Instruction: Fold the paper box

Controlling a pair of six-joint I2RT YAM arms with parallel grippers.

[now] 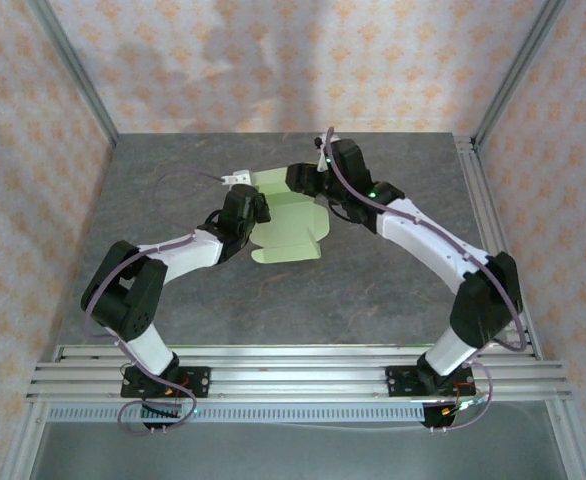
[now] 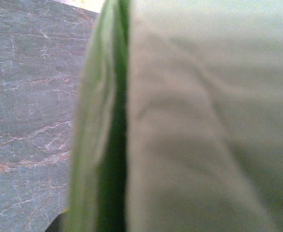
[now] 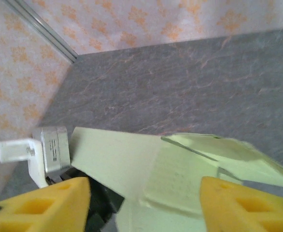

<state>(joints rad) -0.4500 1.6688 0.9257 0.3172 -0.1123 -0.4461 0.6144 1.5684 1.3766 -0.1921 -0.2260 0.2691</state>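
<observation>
Left gripper holds the paper box's far panel at one end, but the other end's flap splays open; right gripper should pinch that flap at its corner [image 3: 181,141].
The paper box [image 1: 291,235] is a pale green die-cut sheet lying partly folded at the middle of the table, between both arms. My left gripper [image 1: 250,207] sits at its left edge, shut on a raised panel. In the left wrist view that card [image 2: 204,121] stands right against the lens, with a dark fold line down it, and hides the jaws. My right gripper [image 1: 306,180] hovers over the sheet's far side. In the right wrist view its yellow fingers [image 3: 45,203] stand wide apart over a creased panel [image 3: 180,179] and do not pinch it. The right gripper [image 3: 146,208] is open.
The grey marbled table [image 1: 373,290] is walled by patterned panels with aluminium posts [image 1: 73,70] at the back corners. Aluminium rails [image 1: 293,365] run along the near edge by the arm bases. The left wrist's white camera mount [image 3: 40,152] juts out beside the card.
</observation>
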